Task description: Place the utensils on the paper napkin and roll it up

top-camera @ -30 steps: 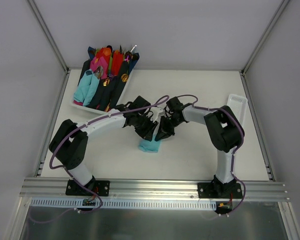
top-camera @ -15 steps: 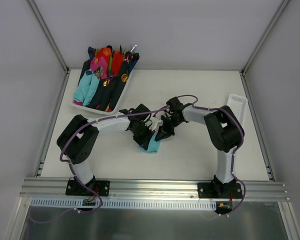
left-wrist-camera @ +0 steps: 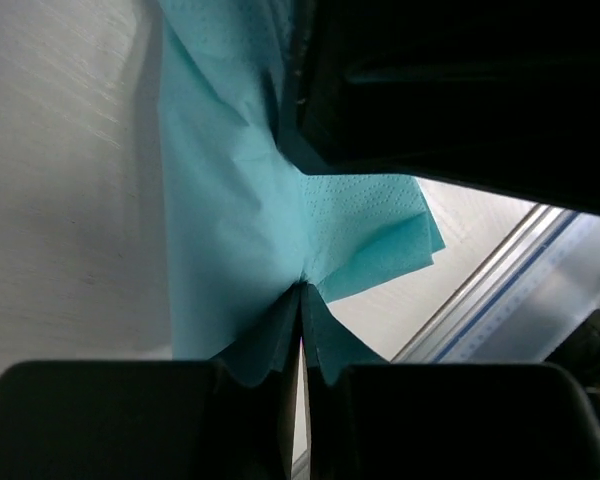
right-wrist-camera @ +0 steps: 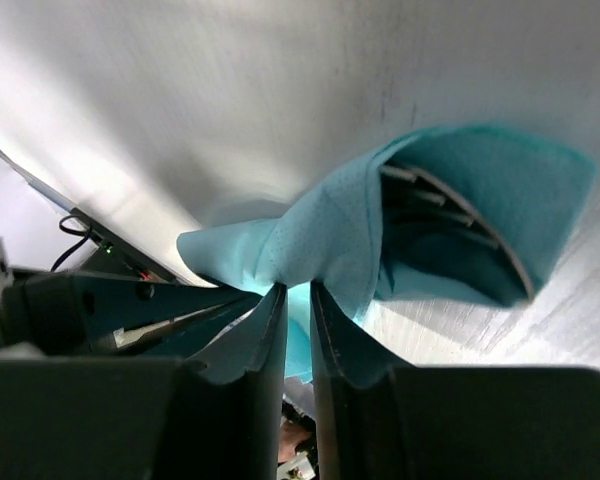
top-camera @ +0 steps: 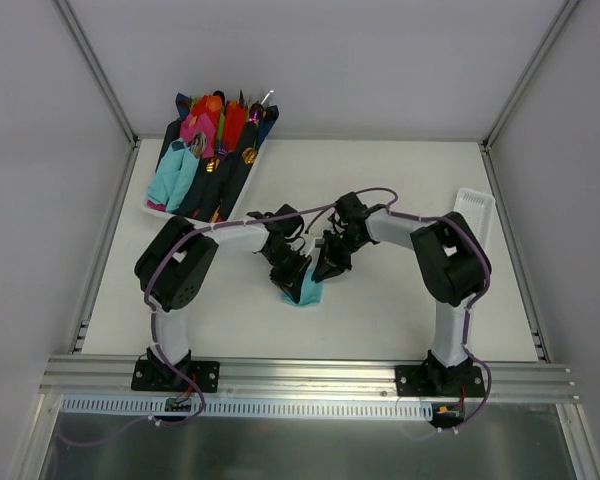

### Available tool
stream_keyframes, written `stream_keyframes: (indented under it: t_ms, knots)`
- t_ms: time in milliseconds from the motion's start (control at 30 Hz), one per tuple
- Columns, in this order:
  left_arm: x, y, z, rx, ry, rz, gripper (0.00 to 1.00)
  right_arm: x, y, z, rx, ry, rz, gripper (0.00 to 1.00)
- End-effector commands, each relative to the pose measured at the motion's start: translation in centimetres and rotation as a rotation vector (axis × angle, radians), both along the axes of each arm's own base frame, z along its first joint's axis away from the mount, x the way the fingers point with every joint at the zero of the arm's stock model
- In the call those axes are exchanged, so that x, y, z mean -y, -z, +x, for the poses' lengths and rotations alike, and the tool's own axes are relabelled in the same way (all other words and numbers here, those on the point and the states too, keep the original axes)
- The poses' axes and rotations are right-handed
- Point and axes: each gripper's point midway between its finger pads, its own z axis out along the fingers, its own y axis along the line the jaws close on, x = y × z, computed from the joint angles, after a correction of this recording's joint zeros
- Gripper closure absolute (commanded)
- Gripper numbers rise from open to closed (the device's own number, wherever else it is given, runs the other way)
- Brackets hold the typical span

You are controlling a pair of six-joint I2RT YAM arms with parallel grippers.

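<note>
The left gripper pinches only a fold beside the napkin's wide roll; it should open, then close around the whole roll [left-wrist-camera: 232, 150] near my right gripper.
The teal paper napkin [top-camera: 305, 293] lies partly rolled near the table's middle, under both grippers. My left gripper [top-camera: 298, 274] is shut on a fold of the napkin [left-wrist-camera: 240, 220], its jaws pinching the paper. My right gripper [top-camera: 325, 268] is slightly open at another fold of the napkin [right-wrist-camera: 330, 240]. In the right wrist view the napkin curls into an open tube, and slim silver utensil handles [right-wrist-camera: 450, 205] show inside it. The utensils are hidden in the top view.
A white tray [top-camera: 158, 210] at the back left holds several pink, red, navy and teal napkin bundles with gold cutlery. A white slotted rack [top-camera: 477, 208] lies at the right edge. The metal rail [top-camera: 300, 375] runs along the near edge.
My left arm has folded in, its elbow swinging right toward the napkin. Both grippers stay at the napkin, which has shifted slightly.
</note>
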Motion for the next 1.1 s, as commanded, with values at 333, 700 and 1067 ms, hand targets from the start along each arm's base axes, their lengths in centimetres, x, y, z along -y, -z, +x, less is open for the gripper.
stream_keyframes:
  t_ms: [333, 700, 1067]
  knots:
    - [-0.7, 3.9, 1.1, -0.07, -0.078, 0.075, 0.97, -1.1, -1.5, -1.4, 0.049, -0.045, -0.012, 0.83]
    - [-1.0, -2.8, 3.0, 0.006, -0.159, -0.094, 0.82, 1.0, 3.2, -2.4, -0.016, -0.043, -0.125, 0.85]
    - [-1.2, -7.2, 8.0, 0.184, -0.188, -0.149, 0.55, 1.5, 3.9, -2.3, -0.02, -0.049, -0.137, 0.85]
